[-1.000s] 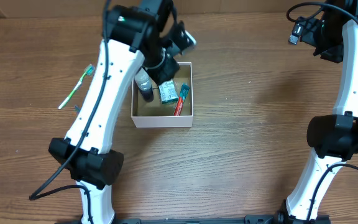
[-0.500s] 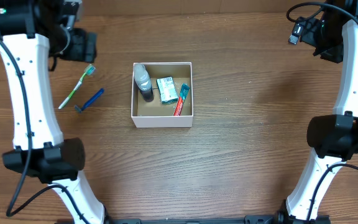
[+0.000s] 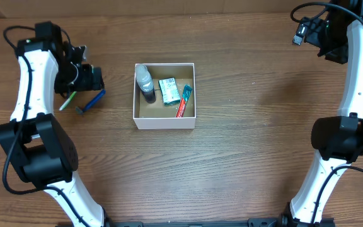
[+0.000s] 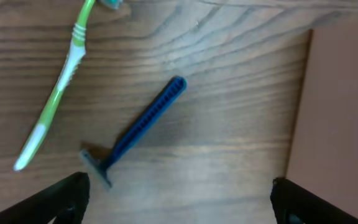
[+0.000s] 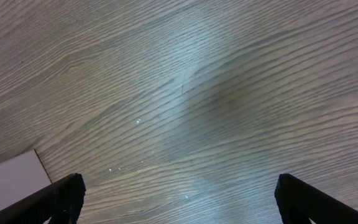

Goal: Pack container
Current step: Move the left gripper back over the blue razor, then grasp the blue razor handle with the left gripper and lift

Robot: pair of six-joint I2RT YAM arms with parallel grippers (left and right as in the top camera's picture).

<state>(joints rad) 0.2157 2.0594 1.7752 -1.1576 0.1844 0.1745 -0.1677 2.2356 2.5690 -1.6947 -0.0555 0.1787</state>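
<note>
I need to close my left gripper on the middle of the blue razor's handle [image 3: 93,99] [image 4: 144,123], between the razor's head and its loose end.
The container [image 3: 164,122], a square white-walled box with a brown floor, sits mid-table. Inside it are a grey bottle [image 3: 145,83], a green packet [image 3: 169,91] and a red-and-teal tube [image 3: 183,101]. My left gripper [image 3: 88,79] hovers left of the box, above a green toothbrush [image 3: 68,101] and a blue razor [image 3: 91,101]. In the left wrist view the toothbrush [image 4: 61,81] and razor [image 4: 138,127] lie on the wood ahead of the left gripper [image 4: 179,205], which is open and empty. My right gripper [image 5: 179,199] is open over bare wood at the far right [image 3: 302,31].
The table is dark wood. A flat pinkish-brown surface [image 4: 344,112] fills the right edge of the left wrist view. A white corner [image 5: 11,180] shows at the lower left of the right wrist view. Both arm bases stand at the near edge.
My left gripper opened, left the grey bottle in the container and swung left to above the toothbrush and razor. The right arm has not moved.
</note>
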